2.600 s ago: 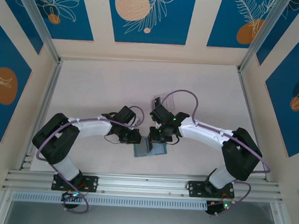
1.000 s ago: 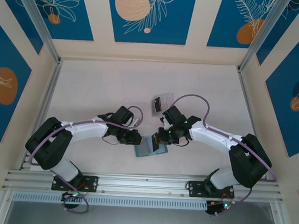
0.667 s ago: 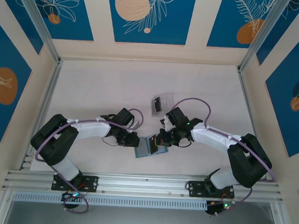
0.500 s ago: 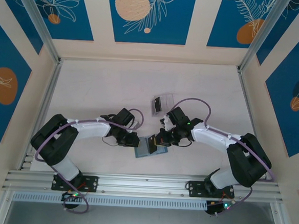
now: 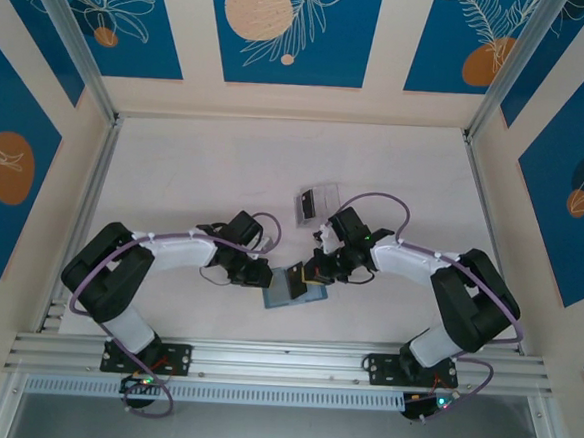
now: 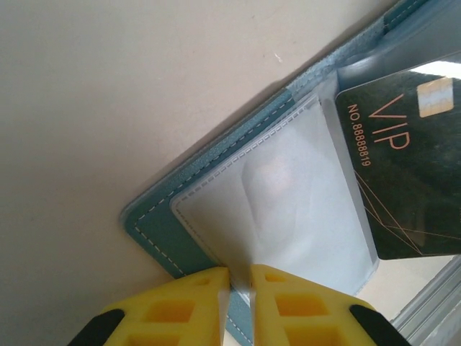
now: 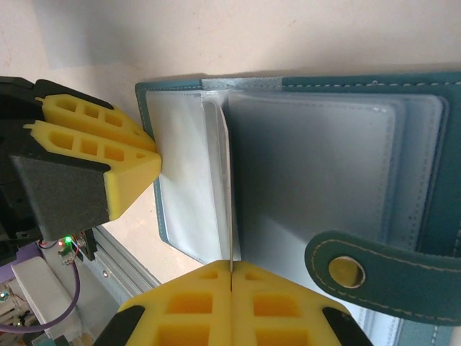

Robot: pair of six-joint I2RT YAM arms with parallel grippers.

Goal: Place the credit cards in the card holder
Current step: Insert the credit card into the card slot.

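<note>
My left gripper holds the outer edge of the card holder steady. Next, my right gripper should slide the black credit card, now upright at the clear pocket's (image 5: 279, 286) (image 7: 190, 173) opening, into it before letting go.
The teal card holder (image 5: 285, 291) lies open on the table between the two arms. My left gripper (image 6: 240, 277) is part open just over the holder's edge, and one clear pocket sleeve lies flat on the teal cover (image 6: 155, 223). My right gripper (image 7: 231, 272) is shut on a black credit card (image 7: 230, 209), seen edge-on and upright between the sleeves. In the left wrist view that card (image 6: 403, 187) reads "VIP" and its corner sits at the mouth of the pocket. The holder's snap strap (image 7: 360, 270) lies to the right of my right fingers.
A clear plastic box (image 5: 313, 199) with something dark in it stands just behind the right gripper. The metal rail (image 5: 272, 363) runs along the near table edge. Open tabletop (image 5: 195, 172) stretches to the back and to both sides.
The right arm has come away from the clear box and brought the card down over the card holder. It has shifted only slightly in the last second. The left gripper stays by the holder's edge.
</note>
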